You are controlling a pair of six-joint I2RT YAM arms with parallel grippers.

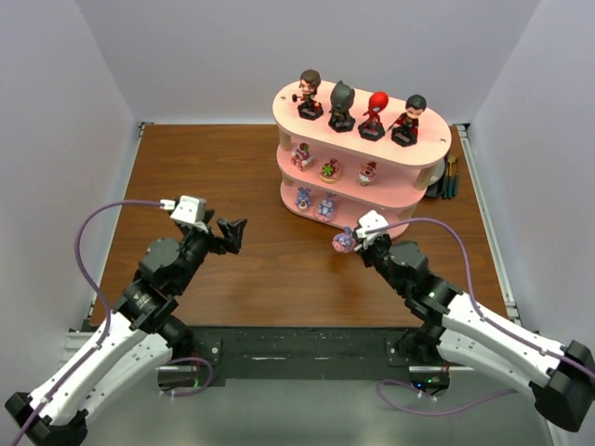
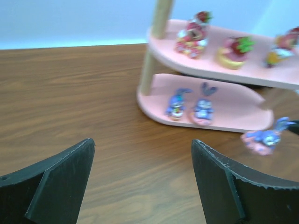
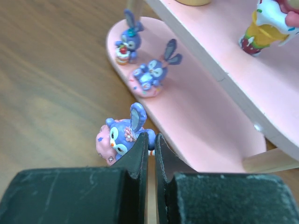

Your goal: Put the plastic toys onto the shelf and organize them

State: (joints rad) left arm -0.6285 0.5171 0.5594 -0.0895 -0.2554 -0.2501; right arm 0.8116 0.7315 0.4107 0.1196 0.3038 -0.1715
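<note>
Next, my right gripper releases the third purple-blue creature, now tilted just in front of the board's edge, on the bare bottom board [image 1: 357, 217] [image 3: 188, 123] next to the two purple-blue creatures.
The shelf [image 1: 437, 141] stands at the back right. Four big-headed figurines stand on its cream top board, from the brown-haired [image 1: 310, 93] to the black-haired [image 1: 409, 119]. Three tiny ones [image 1: 331, 169] sit on the middle board. Two purple-blue creatures [image 1: 314, 202] sit at the left of the bottom board [image 3: 196, 121]. My right gripper [image 3: 151, 137] is shut on a third purple creature [image 3: 119, 137], held tilted just in front of the bottom board's edge. It also shows in the left wrist view [image 2: 264, 137]. My left gripper [image 2: 142, 154] is open and empty over bare wood, left of the shelf.
Dark pens or tools [image 1: 450, 177] lie against the right end of the shelf. White walls close in the wooden table [image 1: 232, 177] on the left, back and right.
</note>
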